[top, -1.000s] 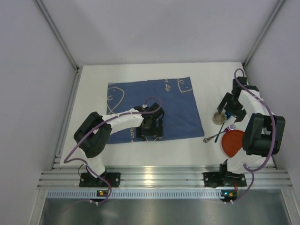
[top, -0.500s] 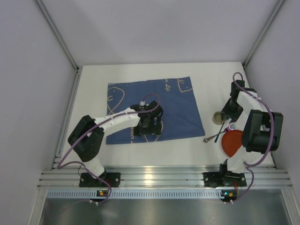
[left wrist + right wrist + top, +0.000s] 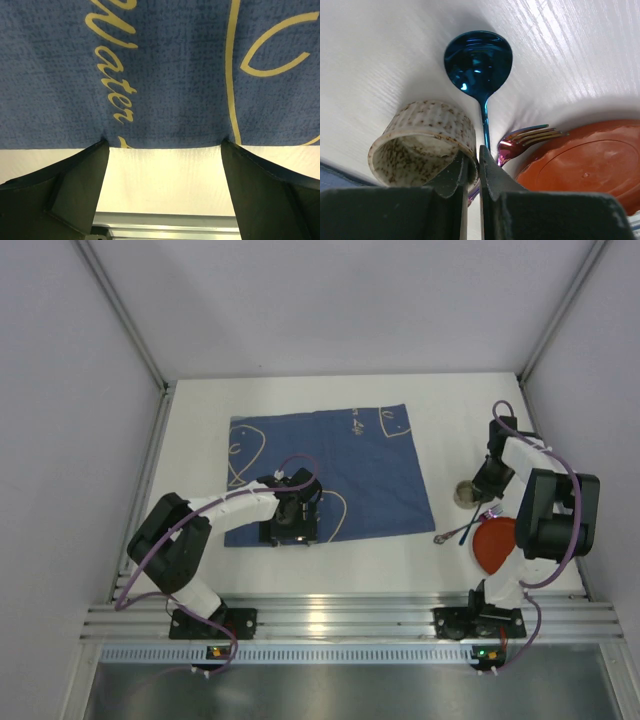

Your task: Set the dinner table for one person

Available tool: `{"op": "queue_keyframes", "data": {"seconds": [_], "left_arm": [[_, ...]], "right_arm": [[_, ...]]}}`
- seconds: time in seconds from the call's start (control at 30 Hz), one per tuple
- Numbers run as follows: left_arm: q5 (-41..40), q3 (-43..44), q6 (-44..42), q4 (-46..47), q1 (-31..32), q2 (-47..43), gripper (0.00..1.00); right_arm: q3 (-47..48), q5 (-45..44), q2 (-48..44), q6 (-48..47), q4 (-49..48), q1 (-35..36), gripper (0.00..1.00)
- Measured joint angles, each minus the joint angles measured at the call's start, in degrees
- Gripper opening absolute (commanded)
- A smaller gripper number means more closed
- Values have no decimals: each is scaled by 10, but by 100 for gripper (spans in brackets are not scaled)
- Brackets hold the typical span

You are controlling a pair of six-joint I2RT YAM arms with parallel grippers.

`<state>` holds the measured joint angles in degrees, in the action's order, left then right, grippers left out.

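Note:
My right gripper needs to release the small speckled cup on the blue patterned mat's far corner [image 3: 386, 429] nearest the orange plate.
On the white dinner table [image 3: 450, 410] lies a blue patterned mat [image 3: 330, 465]. My left gripper [image 3: 290, 530] hovers open at the mat's near edge; the left wrist view shows the mat [image 3: 165, 75] ending between the spread fingers of the left gripper [image 3: 165, 145], with bare table [image 3: 165, 175] below. At the right, my right gripper [image 3: 481, 483] is shut on the rim of a small speckled cup [image 3: 466, 493]. In the right wrist view one finger sits inside the cup [image 3: 420, 135] and one outside, the right gripper [image 3: 476, 155] pinching its wall.
A blue spoon [image 3: 478, 57] lies just beyond the cup, a purple fork [image 3: 530, 137] rests against an orange plate [image 3: 590, 155] to its right. From above, the plate [image 3: 497, 543] is near the right arm's base. A metal rail [image 3: 165, 220] borders the near table edge.
My right gripper closed on the cup's rim. My left arm drew to the left, sliding its open gripper along the mat's near edge.

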<state>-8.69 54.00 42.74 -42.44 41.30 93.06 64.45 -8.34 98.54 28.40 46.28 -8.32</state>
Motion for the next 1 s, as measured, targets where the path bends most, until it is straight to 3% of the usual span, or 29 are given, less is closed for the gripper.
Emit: {"op": "queue_keyframes", "data": {"seconds": [0.3, 0.53, 0.77, 1.0], "left_arm": [[0, -40, -34, 9, -42, -40, 98], [-15, -24, -37, -28, -48, -41, 98], [-25, 68, -40, -79, -48, -62, 98], [-38, 109, -40, -113, -48, -96, 98]], "right_arm": [[73, 7, -10, 23, 31, 49, 0], [179, 23, -8, 52, 47, 151, 0], [338, 31, 116, 68, 38, 230, 0], [494, 21, 291, 66, 53, 239, 0]]}}
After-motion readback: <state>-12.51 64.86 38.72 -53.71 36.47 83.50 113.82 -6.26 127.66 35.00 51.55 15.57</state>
